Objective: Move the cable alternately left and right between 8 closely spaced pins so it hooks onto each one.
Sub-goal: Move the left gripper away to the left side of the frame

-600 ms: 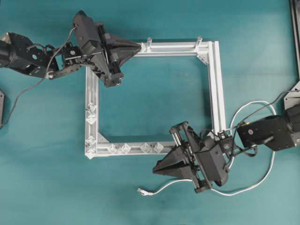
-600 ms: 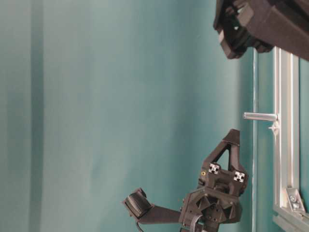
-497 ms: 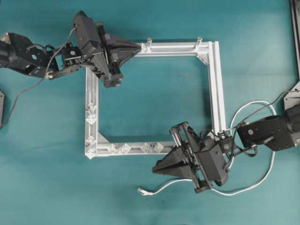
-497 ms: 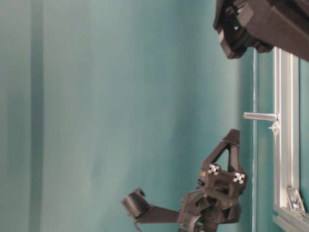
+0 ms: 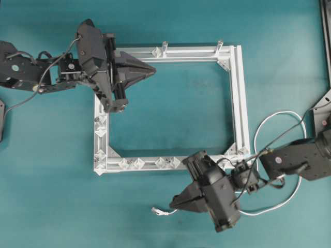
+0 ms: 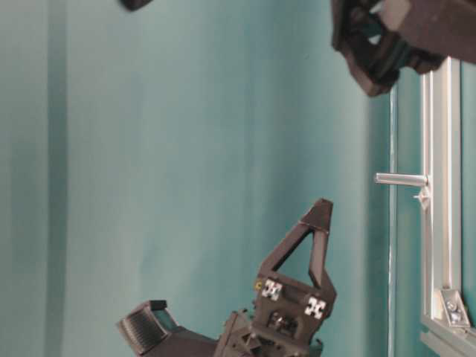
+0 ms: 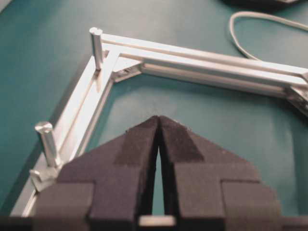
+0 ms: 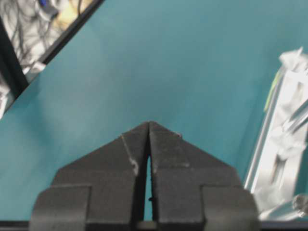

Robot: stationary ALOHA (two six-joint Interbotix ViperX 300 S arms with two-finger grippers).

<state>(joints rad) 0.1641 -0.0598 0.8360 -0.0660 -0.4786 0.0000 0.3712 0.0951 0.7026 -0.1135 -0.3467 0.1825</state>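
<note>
My right gripper should next move over to the loose end of the white cable, where it should take a hold on the small plug's body point(image 5: 159, 212).
The white cable point(image 5: 297, 182) loops on the mat at the right and runs under my right arm to its small plug point(image 5: 155, 210) at the bottom. Pale diamond pins point(image 5: 100, 132) sit in pairs along the left rail, with more pins point(image 5: 138, 164) along the bottom rail. My right gripper point(image 5: 172, 206) is shut with nothing between its fingers. It points left, just right of the plug, and the right wrist view point(image 8: 149, 124) shows only mat ahead. My left gripper point(image 5: 154, 68) is shut and empty inside the frame's top-left corner, tips together point(image 7: 159, 118). A cable loop point(image 7: 239, 42) shows far off.
The square aluminium frame point(image 5: 239, 103) lies mid-table with two round metal posts point(image 5: 164, 47) on its top rail. Those posts point(image 7: 96, 43) stand right of my left gripper. A black bar point(image 5: 326, 41) runs along the right edge. The table-level view shows one post point(image 6: 400, 179).
My right gripper swung down and away from the bottom rail toward the plug. My left gripper shifted off the top rail, uncovering a diamond pin there.
</note>
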